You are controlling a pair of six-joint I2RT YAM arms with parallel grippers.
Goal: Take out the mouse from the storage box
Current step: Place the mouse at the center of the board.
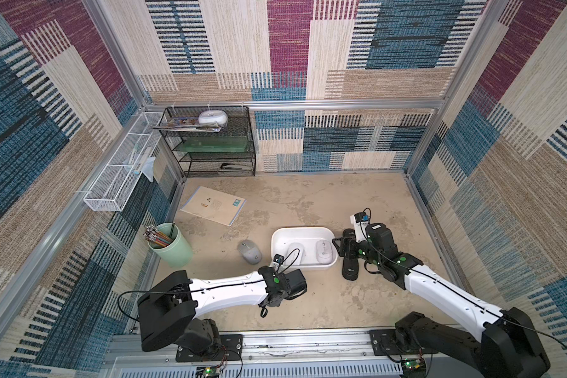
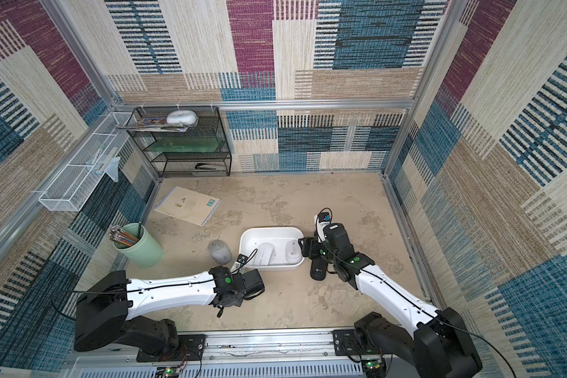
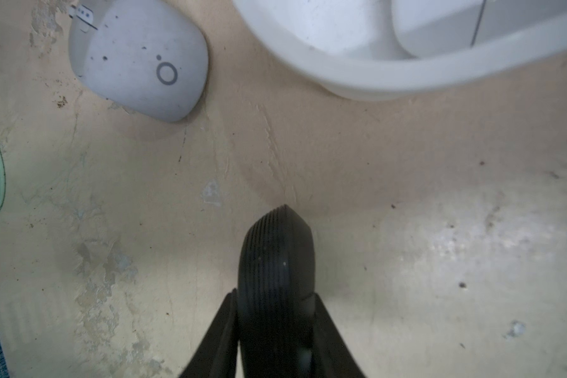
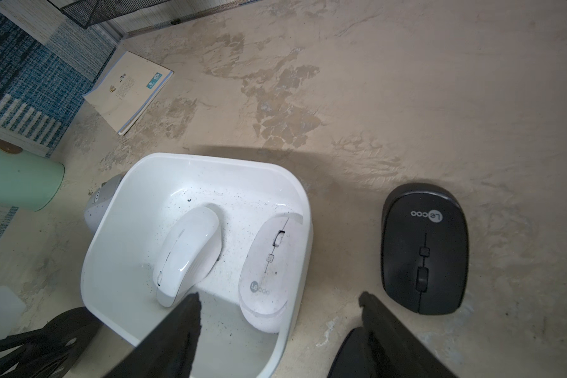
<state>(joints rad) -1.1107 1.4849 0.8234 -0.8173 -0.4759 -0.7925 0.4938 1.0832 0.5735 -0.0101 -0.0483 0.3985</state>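
Observation:
I should next close my right gripper across the sides of the matte white mouse [image 4: 267,274], just behind its scroll wheel, inside the white storage box.
The white storage box [image 1: 303,229] [image 2: 269,229] [image 4: 210,160] holds a glossy white mouse [image 1: 295,253] [image 4: 187,255] and a matte white mouse [image 1: 323,251] [image 4: 269,271]. My right gripper [image 4: 279,299] [image 1: 338,246] hangs open over the box's right rim, one finger above the inside, one outside. On the table left of the box lies a grey mouse [image 1: 249,252] [image 3: 138,62]. Right of the box lie two black mice [image 4: 424,248] [image 1: 350,271]. My left gripper [image 3: 275,293] [image 1: 293,283], in front of the box, is shut on a black ribbed thing [image 3: 275,248] of unclear kind.
A green cup of pencils [image 1: 171,245] stands at the left wall. A notebook [image 1: 213,205] lies behind the box. A black mesh rack [image 1: 210,140] fills the back left corner, and a white wire basket [image 1: 121,176] hangs on the left wall.

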